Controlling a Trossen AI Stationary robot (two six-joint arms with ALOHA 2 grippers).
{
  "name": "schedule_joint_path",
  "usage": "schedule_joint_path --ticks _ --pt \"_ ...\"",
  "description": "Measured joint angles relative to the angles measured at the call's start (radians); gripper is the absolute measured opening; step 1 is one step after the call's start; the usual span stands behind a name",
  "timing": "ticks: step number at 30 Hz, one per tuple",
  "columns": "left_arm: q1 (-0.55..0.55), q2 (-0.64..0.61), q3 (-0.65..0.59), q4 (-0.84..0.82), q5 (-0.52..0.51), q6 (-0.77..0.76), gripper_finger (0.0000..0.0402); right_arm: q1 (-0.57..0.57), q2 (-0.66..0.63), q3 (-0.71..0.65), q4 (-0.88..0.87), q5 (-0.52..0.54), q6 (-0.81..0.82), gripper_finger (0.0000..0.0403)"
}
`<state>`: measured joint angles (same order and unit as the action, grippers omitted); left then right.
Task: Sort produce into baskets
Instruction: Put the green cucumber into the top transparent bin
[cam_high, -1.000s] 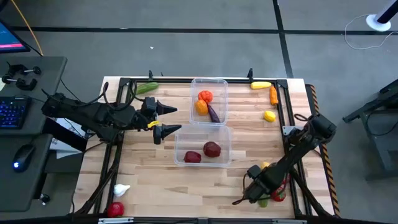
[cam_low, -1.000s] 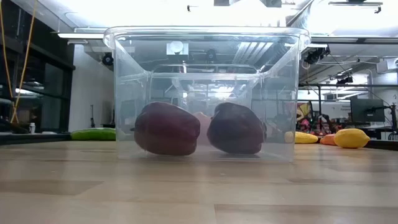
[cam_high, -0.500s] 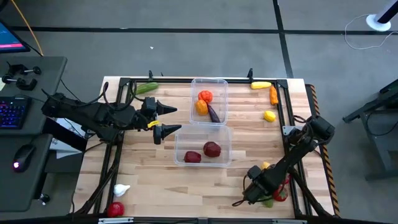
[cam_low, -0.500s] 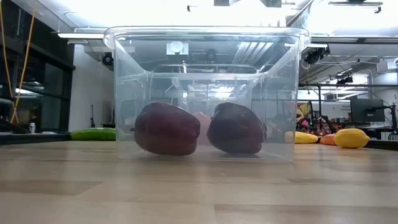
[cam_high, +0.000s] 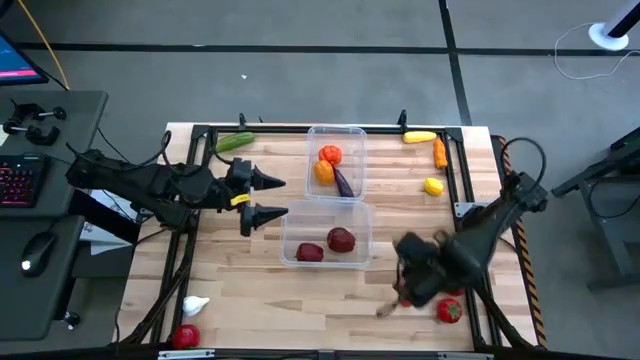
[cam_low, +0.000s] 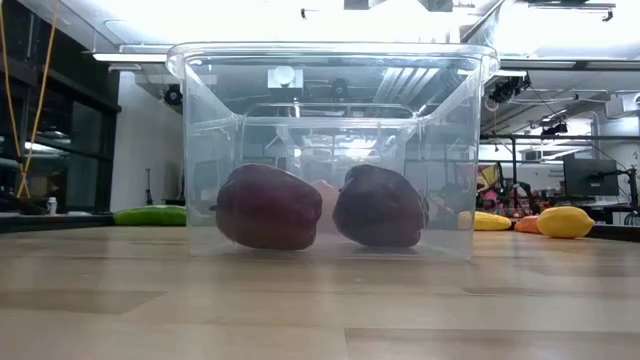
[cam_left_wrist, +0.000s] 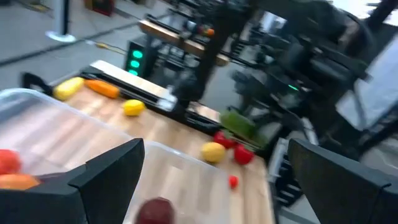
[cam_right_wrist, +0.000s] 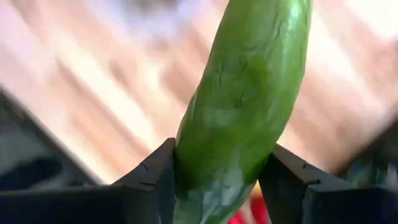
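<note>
The robot's right gripper should set the green cucumber, now over the table's near part, down in the far basket (cam_high: 337, 169), between the orange pepper and the tomato.
My right gripper (cam_high: 398, 296) is over the table's near right part, shut on a green cucumber (cam_right_wrist: 249, 93). My left gripper (cam_high: 268, 197) is open and empty, left of the two clear baskets. The far basket (cam_high: 352, 135) holds an orange pepper, a tomato and an eggplant. The near basket (cam_high: 288, 232) holds two dark red fruits (cam_low: 268, 206). A red tomato (cam_high: 449, 311) lies on the table beside my right gripper. My right gripper pinches the cucumber between its two fingers (cam_right_wrist: 152, 177), on opposite sides of it near one end (cam_right_wrist: 217, 171). The fingers lie across the cucumber. Its long part reaches out past the fingertips, clear of the wood below.
A second cucumber (cam_high: 236, 142) lies far left. A yellow piece (cam_high: 420, 136), a carrot (cam_high: 440, 153) and a lemon (cam_high: 432, 186) lie far right. Garlic (cam_high: 195, 304) and a tomato (cam_high: 186, 336) lie near left. A black frame (cam_high: 300, 128) rims the table.
My right gripper has risen from the produce at the near right corner and gone toward the far edge. It has lifted the green cucumber clear of the table, and the red tomato has stayed where it was.
</note>
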<state>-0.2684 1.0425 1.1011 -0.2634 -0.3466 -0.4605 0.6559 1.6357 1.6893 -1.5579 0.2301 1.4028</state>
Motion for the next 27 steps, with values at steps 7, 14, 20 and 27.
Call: schedule_joint_path --ticks 7,14,20,27 --pt "-0.024 -0.039 0.000 0.000 0.024 -0.027 0.0385 -0.337 -0.009 -0.036 0.208 0.254 -0.406 0.0163" --pt "-0.058 -0.067 0.000 0.000 0.025 -0.036 0.0385 -0.686 -0.008 -0.042 0.541 0.285 -0.775 0.0164" --pt "-0.094 -0.067 0.000 0.000 0.028 0.005 0.0385 -0.878 0.029 -0.042 0.632 0.165 -0.809 0.0165" --pt "-0.121 -0.067 0.000 -0.001 0.023 0.001 0.0385 -0.894 0.106 -0.043 0.641 0.105 -0.790 0.0166"
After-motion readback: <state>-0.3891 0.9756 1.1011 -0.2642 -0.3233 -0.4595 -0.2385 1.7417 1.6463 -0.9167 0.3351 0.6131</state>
